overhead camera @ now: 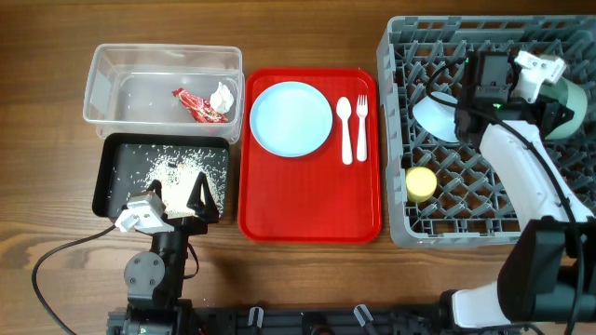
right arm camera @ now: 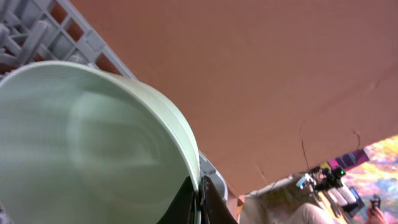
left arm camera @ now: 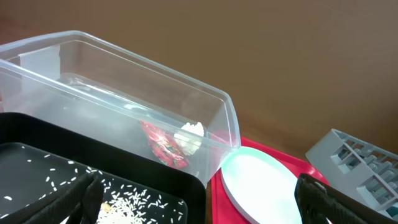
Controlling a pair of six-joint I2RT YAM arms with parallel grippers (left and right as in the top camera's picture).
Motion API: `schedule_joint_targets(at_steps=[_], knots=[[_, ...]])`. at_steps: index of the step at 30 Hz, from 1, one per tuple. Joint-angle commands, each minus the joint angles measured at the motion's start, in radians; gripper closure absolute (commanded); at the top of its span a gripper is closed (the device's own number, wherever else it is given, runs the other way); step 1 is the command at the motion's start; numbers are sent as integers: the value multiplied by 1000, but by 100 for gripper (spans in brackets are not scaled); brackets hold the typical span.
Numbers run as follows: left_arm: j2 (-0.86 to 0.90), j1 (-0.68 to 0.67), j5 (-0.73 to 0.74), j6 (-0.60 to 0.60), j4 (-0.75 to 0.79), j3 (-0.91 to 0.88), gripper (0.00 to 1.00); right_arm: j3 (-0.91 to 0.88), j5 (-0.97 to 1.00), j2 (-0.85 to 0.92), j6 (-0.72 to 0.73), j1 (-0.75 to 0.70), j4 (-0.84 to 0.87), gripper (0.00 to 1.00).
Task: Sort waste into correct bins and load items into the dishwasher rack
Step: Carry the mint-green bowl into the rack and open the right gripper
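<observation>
Next, I set the pale green bowl down with my right gripper in the grey rack (overhead camera: 515, 122), next to the light blue bowl.
The clear tub (overhead camera: 102, 93) holds the red wrapper (overhead camera: 197, 105) and the white napkin (overhead camera: 222, 96); both also show in the left wrist view, wrapper (left arm camera: 163, 147) and napkin (left arm camera: 191, 134). The black tray (overhead camera: 116, 154) holds rice scraps (overhead camera: 177, 170). My left gripper (overhead camera: 182, 200) is open over the black tray's near edge. The red tray (overhead camera: 307, 209) carries the light blue plate (overhead camera: 291, 117), spoon (overhead camera: 345, 127) and fork (overhead camera: 361, 126). The grey rack (overhead camera: 410, 223) holds the yellow cup (overhead camera: 420, 183) and the light blue bowl (overhead camera: 433, 116). My right gripper (right arm camera: 199, 202) is shut on the pale green bowl's (right arm camera: 93, 143) rim over the rack.
The plate's edge (left arm camera: 261, 186) and a corner of the rack (left arm camera: 360, 162) show in the left wrist view. The wooden table (overhead camera: 47, 233) surrounds everything. My right arm (overhead camera: 526, 177) crosses the rack's right side.
</observation>
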Motion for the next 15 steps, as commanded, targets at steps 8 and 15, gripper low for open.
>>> schedule_joint_targets(at_steps=[8, 15], knots=[[-2, 5, -17, 12, -3, -2, 0, 3, -113, 52, -106, -97, 69, 95], [-2, 5, -17, 12, -3, -2, 0, 3, -113, 107, -151, -106, 103, 96]])
